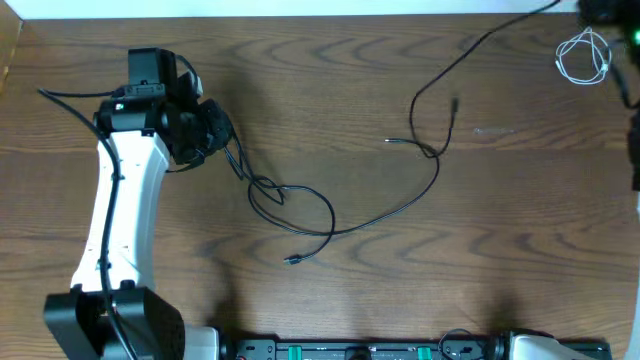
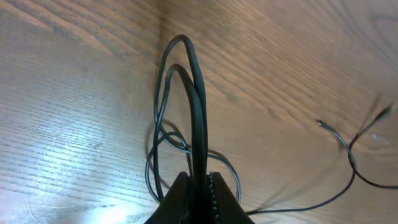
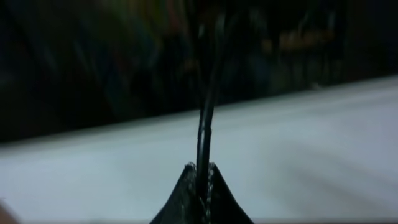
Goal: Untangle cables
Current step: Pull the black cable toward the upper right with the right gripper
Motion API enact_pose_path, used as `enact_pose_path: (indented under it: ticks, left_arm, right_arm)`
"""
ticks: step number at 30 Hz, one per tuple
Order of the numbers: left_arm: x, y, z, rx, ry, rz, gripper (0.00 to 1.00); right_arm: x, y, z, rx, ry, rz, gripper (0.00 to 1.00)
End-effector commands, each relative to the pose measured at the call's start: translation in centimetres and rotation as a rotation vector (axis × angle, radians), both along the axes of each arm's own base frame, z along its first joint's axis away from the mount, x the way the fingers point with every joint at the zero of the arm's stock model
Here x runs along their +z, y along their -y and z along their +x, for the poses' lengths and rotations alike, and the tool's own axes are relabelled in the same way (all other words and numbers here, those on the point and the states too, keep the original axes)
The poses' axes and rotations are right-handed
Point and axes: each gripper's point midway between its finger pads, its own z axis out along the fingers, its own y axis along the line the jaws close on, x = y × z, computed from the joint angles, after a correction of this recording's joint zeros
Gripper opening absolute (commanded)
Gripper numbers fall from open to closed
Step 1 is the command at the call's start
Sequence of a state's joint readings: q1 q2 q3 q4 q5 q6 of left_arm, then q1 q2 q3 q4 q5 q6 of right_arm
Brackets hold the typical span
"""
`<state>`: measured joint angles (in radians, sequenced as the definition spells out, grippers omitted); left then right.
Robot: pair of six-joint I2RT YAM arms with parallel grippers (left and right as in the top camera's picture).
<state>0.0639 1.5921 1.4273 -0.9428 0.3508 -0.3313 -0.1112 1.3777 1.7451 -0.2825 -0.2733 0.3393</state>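
Next, I release the black cable from my right gripper on the bare wood [image 1: 511, 206] in front of the coiled white cable.
A long thin black cable [image 1: 395, 208] lies across the table. It has a knotted loop [image 1: 265, 190] in the middle and a second crossing [image 1: 430, 150] further right, and it runs off the far edge at the top right. My left gripper [image 1: 218, 132] is shut on doubled strands of the black cable [image 2: 186, 81] just left of the knot, seen between its closed fingertips [image 2: 199, 179]. A small plug end [image 2: 320, 124] lies loose on the wood. My right gripper [image 3: 200, 168] is shut on a black cable [image 3: 205, 134] beyond the table's far right corner. The white cable [image 1: 585, 56] lies coiled at the far right.
The left arm's white link [image 1: 125, 215] stretches from the near left base toward the knot. Part of the right arm [image 1: 630, 95] shows dark along the right edge. Another free plug [image 1: 293, 260] lies near the front middle. The wooden table [image 1: 520, 260] has bare room at the front right.
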Motion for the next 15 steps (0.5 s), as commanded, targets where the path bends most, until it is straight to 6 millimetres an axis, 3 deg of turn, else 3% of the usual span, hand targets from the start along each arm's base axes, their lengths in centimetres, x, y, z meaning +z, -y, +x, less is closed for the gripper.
enact_pose_path:
  ticks: [1,4,7,15]
  left_arm:
    - [-1.2,-1.1,0.0,0.004,-0.030,0.058,0.08]
    - [-1.9,-1.3,0.2,0.008,-0.047,0.070,0.07]
    - [-2.4,-1.6,0.2,0.012,-0.062,0.082,0.07]
    - [-3.1,-1.6,0.2,0.012,-0.082,0.083,0.07]
  right_arm:
    - [4.2,1.4,-2.1,-0.013,0.118,0.140,0.01]
    - [8.5,2.1,-3.8,0.000,0.282,0.210,0.01]
    - [11.3,2.3,-5.3,0.011,0.400,0.248,0.01]
    - [16.6,4.0,-9.1,-0.098,0.575,0.267,0.01]
